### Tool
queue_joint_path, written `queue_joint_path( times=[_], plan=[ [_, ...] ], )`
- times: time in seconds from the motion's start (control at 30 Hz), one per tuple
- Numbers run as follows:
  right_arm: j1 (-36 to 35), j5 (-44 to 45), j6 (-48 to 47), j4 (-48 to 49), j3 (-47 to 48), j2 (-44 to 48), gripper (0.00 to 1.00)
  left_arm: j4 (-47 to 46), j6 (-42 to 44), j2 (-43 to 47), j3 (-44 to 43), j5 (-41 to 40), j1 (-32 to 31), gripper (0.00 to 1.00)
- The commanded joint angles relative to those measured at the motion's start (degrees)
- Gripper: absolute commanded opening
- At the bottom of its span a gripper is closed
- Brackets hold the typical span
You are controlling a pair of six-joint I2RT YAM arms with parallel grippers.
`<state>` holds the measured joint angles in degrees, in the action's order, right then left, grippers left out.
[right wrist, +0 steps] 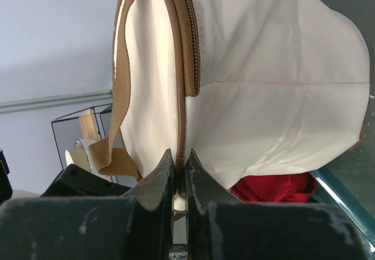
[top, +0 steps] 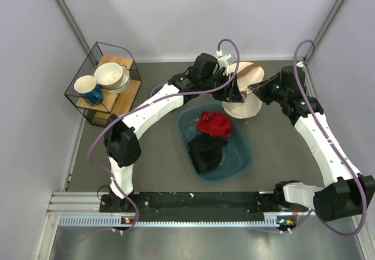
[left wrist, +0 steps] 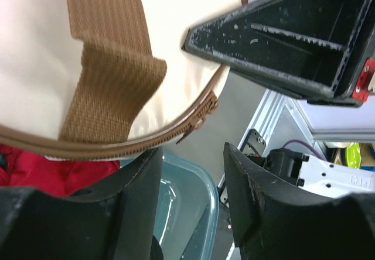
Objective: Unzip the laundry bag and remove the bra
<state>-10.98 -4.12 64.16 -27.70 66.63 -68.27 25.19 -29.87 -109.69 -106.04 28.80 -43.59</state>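
Next, I move closer, as the zipper pull is just beyond my left gripper's open fingers, and pinch its tab (left wrist: 188,133) before I pull it along the laundry bag's rim.
The cream laundry bag (top: 249,99) stands tipped on its side at the back of the table, held up off it. My right gripper (right wrist: 180,154) is shut on the brown piping of the laundry bag's (right wrist: 263,78) rim, beside the zipper band (right wrist: 188,43). My left gripper (left wrist: 190,154) is open just below the bag's zipper pull (left wrist: 199,121), with nothing between its fingers. A brown webbing handle (left wrist: 108,67) crosses the bag's flat face. In the top view the left gripper (top: 230,91) is at the bag's left side and the right gripper (top: 258,89) at its right. The bra is hidden.
A teal plastic tub (top: 240,163) sits below the bag, holding a red cloth (top: 214,123) and a black cloth (top: 206,151). A wire basket (top: 88,105) with a blue mug (top: 88,89) and stacked bowls (top: 111,75) stands at the back left.
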Motion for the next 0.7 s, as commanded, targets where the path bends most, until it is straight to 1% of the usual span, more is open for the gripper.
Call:
queue_joint_path(
  times=[0.0,0.13,0.17,0.2,0.37,0.43,0.57,0.6,0.63,0.67],
  plan=[
    [-0.09,-0.01,0.79,2.39,2.01,2.7,0.0,-3.13,-0.72,-1.23,-5.31,-0.93,0.18,0.51],
    [-0.09,-0.62,0.79,2.65,1.84,2.79,0.0,-4.36,-1.24,-1.41,-5.84,-1.55,0.44,0.48],
    [0.0,-0.71,0.79,2.74,1.75,2.79,0.0,-4.53,-1.33,-1.49,-5.85,-1.64,0.44,0.44],
    [-0.09,-0.8,1.05,2.83,1.57,2.79,0.0,-4.54,-1.25,-1.67,-6.11,-1.81,0.44,0.43],
    [0.0,-1.42,1.32,3.71,1.22,2.7,0.0,-4.36,-1.86,-2.9,-6.81,-1.55,0.44,0.41],
    [-0.09,-1.5,1.32,3.97,1.13,2.7,0.0,-4.62,-2.12,-2.99,-6.81,-1.73,0.44,0.36],
    [-0.09,-1.68,1.58,4.24,0.61,2.79,0.0,-5.41,-3.18,-3.07,-6.81,-2.69,0.53,0.17],
    [-0.09,-1.68,1.58,4.32,0.61,2.7,0.0,-5.41,-3.35,-3.07,-6.9,-3.22,0.44,0.15],
    [-0.09,-1.68,1.58,4.32,0.52,2.7,0.0,-5.41,-3.53,-3.16,-6.9,-3.31,0.44,0.13],
    [0.0,-1.68,1.41,4.32,0.43,2.7,0.0,-5.5,-3.79,-3.25,-6.9,-3.22,0.44,0.17]
  ],
)
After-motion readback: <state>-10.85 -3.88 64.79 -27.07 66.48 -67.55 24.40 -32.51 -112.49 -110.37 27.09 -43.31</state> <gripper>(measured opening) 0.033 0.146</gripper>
